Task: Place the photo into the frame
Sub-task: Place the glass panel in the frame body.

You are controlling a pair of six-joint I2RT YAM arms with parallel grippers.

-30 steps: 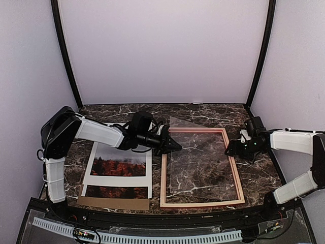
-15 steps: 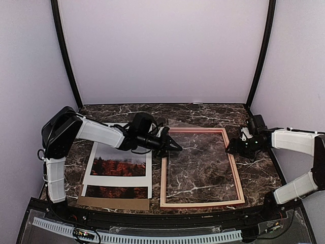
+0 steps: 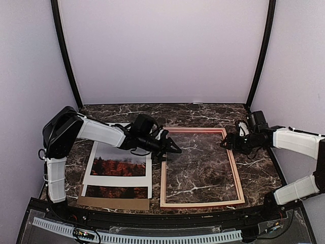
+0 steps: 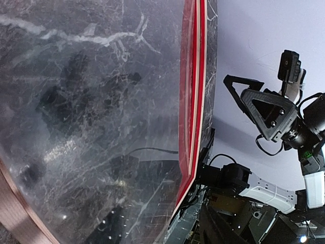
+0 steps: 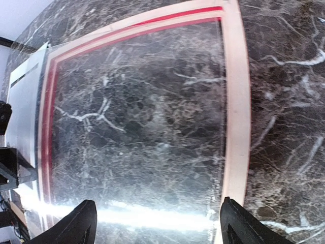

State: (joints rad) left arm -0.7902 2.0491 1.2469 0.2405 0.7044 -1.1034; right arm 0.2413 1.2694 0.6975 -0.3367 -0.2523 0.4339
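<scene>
The pane's edge overlaps the bar of the frame beside the left gripper, so the robot should grip that edge (image 5: 38, 165) of the pane, tilt the pane up and move it inside the bar.
The frame (image 3: 234, 170) lies flat on the marble table, pale back up, with a clear pane (image 3: 200, 165) resting flat inside it. The photo (image 3: 119, 165) lies to its left under a white mat (image 3: 120, 180), with its grey sky and red trees showing through the cut-out. My left gripper (image 3: 174, 149) sits low at the frame's left rail near the far end. Its open fingers show at the bottom of the left wrist view, which also shows the pane (image 4: 91, 112) and the frame's red edge (image 4: 192, 101). My right gripper (image 5: 157, 223) hangs open and empty over the frame's (image 5: 236, 101) far right corner.
A brown cardboard backing board (image 3: 112, 203) lies under the near edge of the mat. The enclosure's white walls and black corner posts (image 3: 261, 56) close in the back and sides. My right arm (image 4: 274, 114) shows across the frame in the left wrist view.
The clear pane, tilted up at its far edge a second ago, now lies flat in the frame. My right gripper has moved left and farther back to the frame's corner.
</scene>
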